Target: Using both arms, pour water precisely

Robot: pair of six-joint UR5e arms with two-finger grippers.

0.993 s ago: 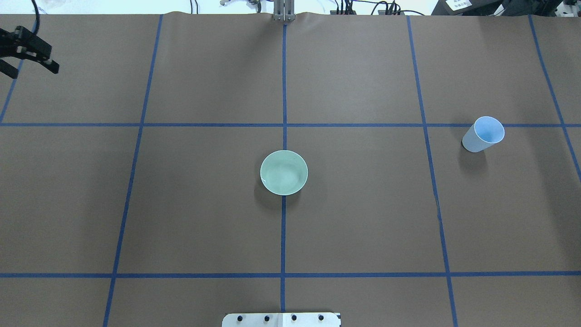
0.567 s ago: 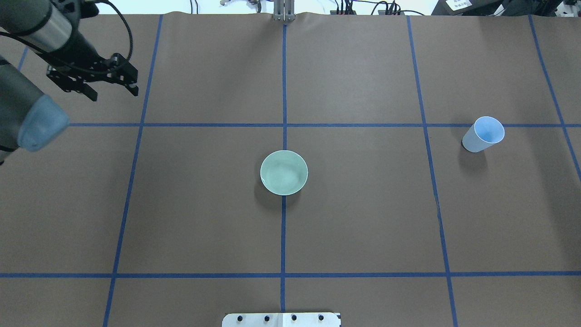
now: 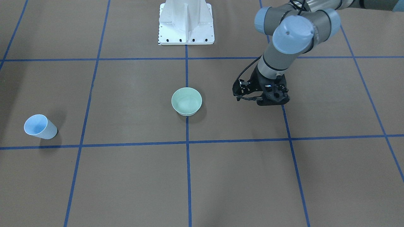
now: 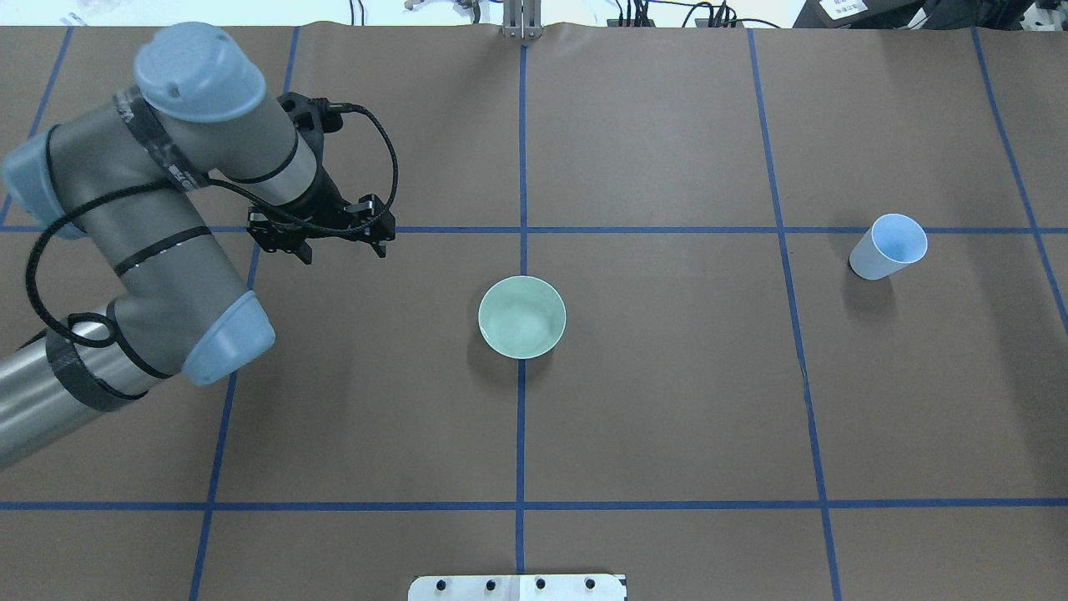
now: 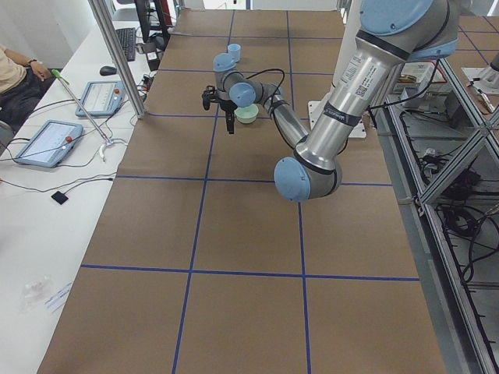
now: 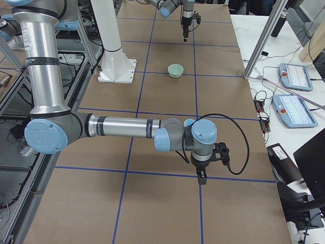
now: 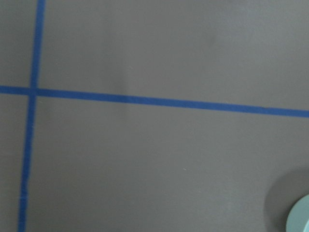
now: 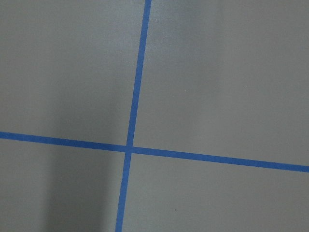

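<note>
The robot's left gripper needs to next close on the rim [image 3: 201,100] [image 7: 287,223] of the pale green bowl, on the side farthest from the light blue cup.
A pale green bowl [image 4: 521,317] stands at the table's middle, and its rim shows at the bottom right of the left wrist view [image 7: 301,218]. A light blue cup [image 4: 889,245] stands upright far to the right. The water is too faint to make out in either vessel. My left gripper [image 4: 342,248] hangs open and empty over the table, left of the bowl and a little beyond it; the front-facing view shows the left gripper [image 3: 262,100] too. My right gripper [image 6: 201,176] shows only in the exterior right view, near the cup [image 6: 189,122]; I cannot tell its state.
Brown paper with blue tape grid lines [image 4: 521,167] covers the table. The white pedestal base [image 3: 186,23] sits at the robot's edge. Tablets [image 5: 48,142] and cables lie on a side bench, where a person sits.
My left arm has swung in from the far left corner toward the bowl, carrying its open gripper rightward and nearer. Bowl and cup have not moved.
</note>
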